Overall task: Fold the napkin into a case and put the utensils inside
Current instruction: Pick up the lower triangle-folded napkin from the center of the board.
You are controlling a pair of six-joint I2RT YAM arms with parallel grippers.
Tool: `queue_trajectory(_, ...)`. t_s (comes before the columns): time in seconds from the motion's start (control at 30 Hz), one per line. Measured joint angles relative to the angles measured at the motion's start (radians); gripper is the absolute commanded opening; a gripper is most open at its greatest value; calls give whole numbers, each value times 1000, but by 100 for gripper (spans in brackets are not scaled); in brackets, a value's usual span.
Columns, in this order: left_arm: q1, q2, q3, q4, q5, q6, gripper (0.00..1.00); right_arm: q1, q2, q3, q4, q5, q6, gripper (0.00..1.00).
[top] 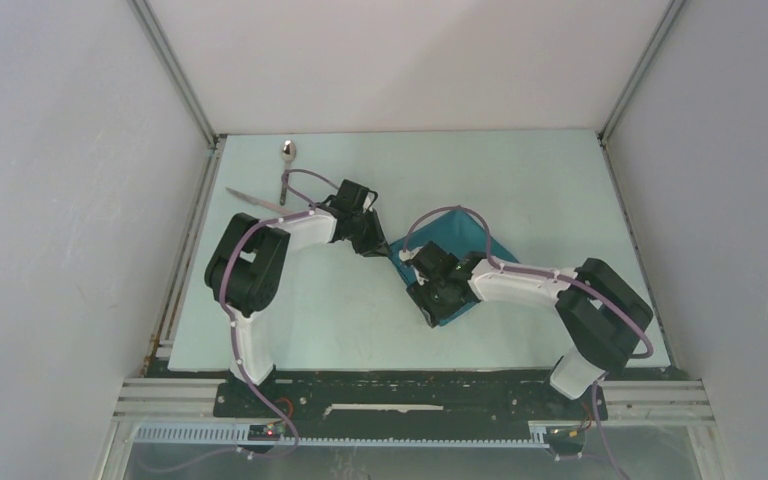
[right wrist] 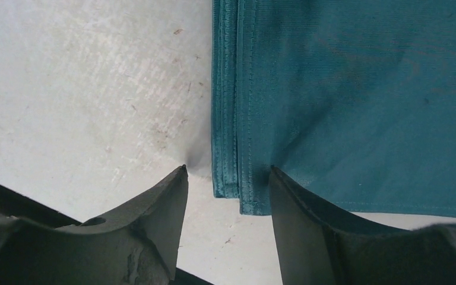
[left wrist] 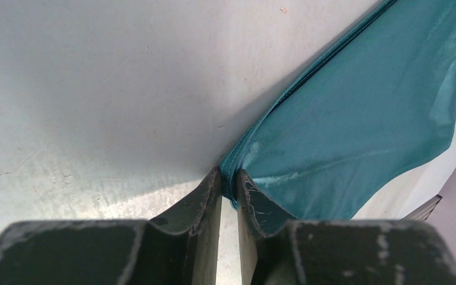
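My left gripper grips the napkin's bunched corner steeply from above; next I open it, tilt it lower and grab the layered edge (left wrist: 240, 151) before folding.
The teal napkin (top: 460, 238) lies folded in the middle of the table, its hemmed layers stacked at one edge (right wrist: 231, 119). My left gripper (top: 384, 247) sits at the cloth's left corner. In the left wrist view the left gripper (left wrist: 230, 181) is shut on that bunched edge of the napkin (left wrist: 362, 113), which lifts away to the right. My right gripper (top: 430, 300) is at the near corner. There the right gripper (right wrist: 228, 173) stands open, astride the hemmed corner, its right finger (right wrist: 297, 208) over the cloth. The spoon (top: 287, 152) and knife (top: 256, 198) lie at the far left.
The pale table (top: 530, 170) is boxed in by white walls with metal posts at the back corners (top: 210, 135). A black strip and aluminium rail (top: 380, 400) run along the near edge by the arm bases. The left arm's elbow (top: 248, 268) sits close to the utensils.
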Motion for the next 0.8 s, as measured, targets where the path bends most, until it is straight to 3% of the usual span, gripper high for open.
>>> queue_trajectory(0.17,1,0,0,-1,0,0,22,-4,15,0,9,3,-3,58)
queue_trajectory(0.33,2,0,0,-2,0,0,22,-1,17,0,4,34,2,38)
queue_trajectory(0.6,5,0,0,-3,3,0,22,24,31,14,-16,124,36,15)
queue_trajectory(0.7,5,0,0,-3,3,0,22,39,33,17,-17,159,45,0)
queue_trajectory(0.77,5,0,0,-3,4,0,27,43,33,17,-16,173,48,0)
queue_trajectory(0.8,5,0,0,-3,4,0,33,43,33,17,-15,175,49,0)
